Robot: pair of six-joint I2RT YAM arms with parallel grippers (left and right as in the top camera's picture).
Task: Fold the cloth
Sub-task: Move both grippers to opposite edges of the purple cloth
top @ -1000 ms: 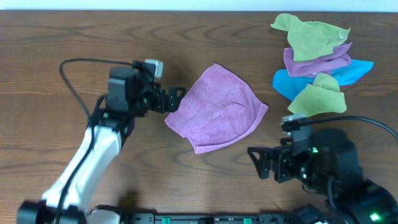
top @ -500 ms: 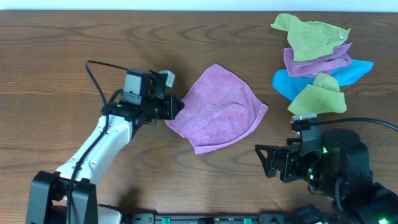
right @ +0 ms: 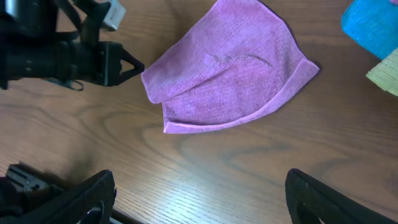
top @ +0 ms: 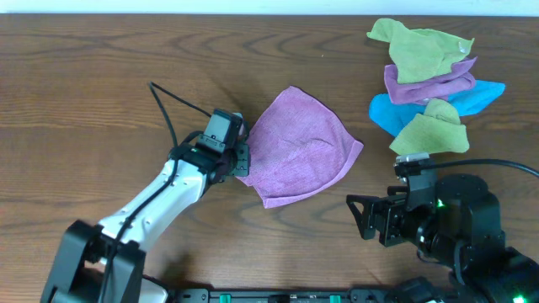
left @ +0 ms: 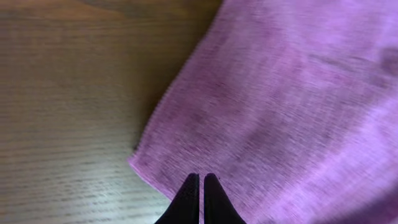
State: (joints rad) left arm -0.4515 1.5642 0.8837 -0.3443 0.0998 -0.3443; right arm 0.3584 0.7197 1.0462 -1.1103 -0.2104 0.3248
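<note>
My left gripper is going to release the cloth's edge. It will let go of it on the bare wood (top: 202,116) between the cable loop and the cloth.
The cloth (top: 299,156) is purple and lies flat in a rough triangle at the middle of the wooden table. It fills the right and lower part of the left wrist view (left: 280,93) and shows in the right wrist view (right: 230,68). My left gripper (top: 242,162) is shut, its tips pinched together on the cloth just inside its left corner (left: 200,177). From the right wrist it appears as a dark pointed shape (right: 140,66) at that corner. My right gripper (top: 358,219) stands wide open above bare wood at the front right (right: 200,180), well short of the cloth.
A pile of other cloths (top: 425,80), green, purple and blue, sits at the back right. Its blue cloth (right: 373,25) and a green one (right: 387,73) reach into the right wrist view. The left arm's cable (top: 173,105) loops above the table.
The left gripper was open above the cloth's left edge, then came down onto the corner and shut. The right arm drew back slightly to the right, its jaws narrowing a little.
</note>
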